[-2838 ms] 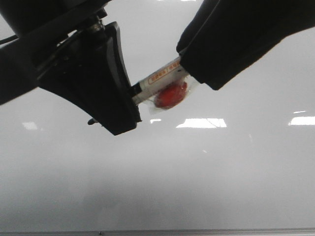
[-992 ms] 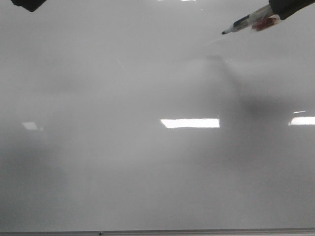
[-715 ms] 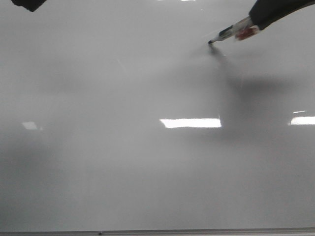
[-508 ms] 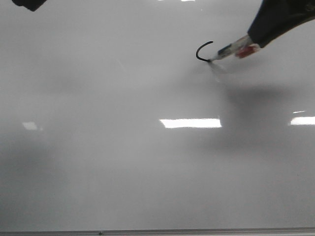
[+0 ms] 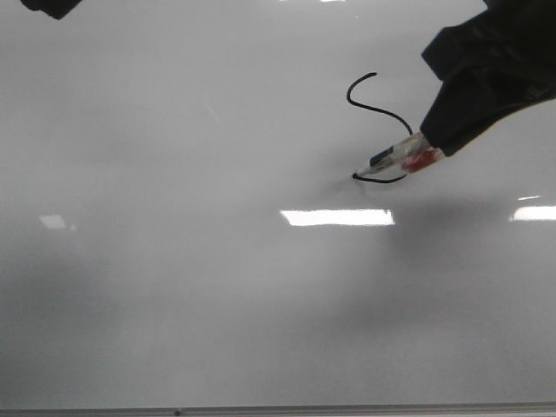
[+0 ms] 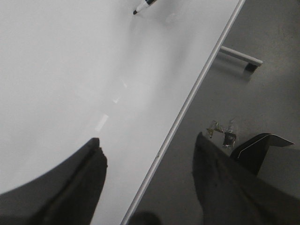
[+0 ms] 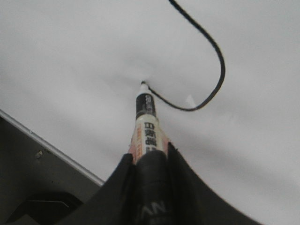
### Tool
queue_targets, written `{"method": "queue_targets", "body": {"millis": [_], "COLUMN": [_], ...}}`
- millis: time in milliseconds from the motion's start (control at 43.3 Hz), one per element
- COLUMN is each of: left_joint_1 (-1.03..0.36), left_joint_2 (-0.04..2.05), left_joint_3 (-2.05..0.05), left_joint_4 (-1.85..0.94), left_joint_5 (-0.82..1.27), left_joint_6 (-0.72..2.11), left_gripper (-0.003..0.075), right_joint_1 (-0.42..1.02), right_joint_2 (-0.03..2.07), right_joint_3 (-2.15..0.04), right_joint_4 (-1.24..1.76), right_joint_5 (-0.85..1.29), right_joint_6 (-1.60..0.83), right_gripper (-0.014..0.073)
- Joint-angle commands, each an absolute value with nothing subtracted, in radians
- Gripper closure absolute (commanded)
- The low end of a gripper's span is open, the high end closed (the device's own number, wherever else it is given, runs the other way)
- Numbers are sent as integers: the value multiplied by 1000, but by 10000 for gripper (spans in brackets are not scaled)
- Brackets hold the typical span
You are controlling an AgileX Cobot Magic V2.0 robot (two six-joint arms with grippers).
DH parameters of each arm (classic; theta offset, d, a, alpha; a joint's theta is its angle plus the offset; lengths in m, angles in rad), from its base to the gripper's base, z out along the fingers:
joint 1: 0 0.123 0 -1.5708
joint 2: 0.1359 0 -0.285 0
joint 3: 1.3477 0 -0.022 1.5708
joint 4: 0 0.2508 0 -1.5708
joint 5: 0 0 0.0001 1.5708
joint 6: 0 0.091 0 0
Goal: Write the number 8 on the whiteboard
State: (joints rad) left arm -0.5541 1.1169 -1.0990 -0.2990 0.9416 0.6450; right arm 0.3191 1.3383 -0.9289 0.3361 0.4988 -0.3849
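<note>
Next, my left gripper closes on the black band (image 5: pixel 381 160) (image 6: pixel 150 2) behind the writing tip of the marker that is in my right gripper.
The whiteboard (image 5: pixel 174 287) fills the front view, glossy with glare patches. The drawing (image 5: pixel 382 111) shows as a thin black S-shaped stroke at the upper right, also in the right wrist view (image 7: pixel 216 56). My right gripper (image 5: pixel 427 142) is shut on a marker (image 5: pixel 395 159) with a white and red barrel. The marker's tip touches the board at the stroke's lower left end (image 7: pixel 143 84). The right gripper (image 7: pixel 150 152) clamps the marker (image 7: pixel 146 126) on both sides. My left gripper (image 6: pixel 147 145) is open and empty over the board's edge (image 6: pixel 197 89).
A dark bit of the left arm (image 5: pixel 52 7) shows at the top left corner. The board's grey frame (image 5: pixel 278 408) runs along the near side. Beyond the board's edge lie grey floor, a metal leg (image 6: pixel 239 56), small debris (image 6: pixel 222 133) and a dark object (image 6: pixel 258 145).
The left gripper let go of the marker and withdrew to the top left. The right gripper brought the marker onto the board and drew a hook, then down and left into an S curve.
</note>
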Motion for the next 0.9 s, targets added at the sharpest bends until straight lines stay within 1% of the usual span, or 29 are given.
{"method": "queue_targets", "body": {"millis": [0,185,438,554,600,715,877], "left_joint_1": [-553,-553,-553,-553,-553,-555,-588], "left_joint_2": [1100,1100,1100,1100,1100,1100,1106], "left_joint_3": [-1135,-1135,-1135,-1135,-1135,-1135,-1135], "left_joint_4": [-328,-328,-328,-328,-328,-336,-493], "left_joint_5": [895,895,895,897,897,901,938], "left_joint_6": [634,634,634,636,638,650,841], "left_gripper": [312,312,312,312,312,312,312], "right_joint_1": [289,204,225,278,338,445,549], "right_joint_2": [1314,1294,1291,1276,1239,1156,1070], "right_joint_3": [-1014,-1081,-1160,-1157,-1136,-1107,-1106], "right_joint_4": [345,344,345,345,345,345,345], "right_joint_5": [412,444,460,542,577,659,794], "right_joint_6": [-380,-380,-381,-404,-478,-575,-659], "right_gripper": [691,691,691,691,691,691,691]}}
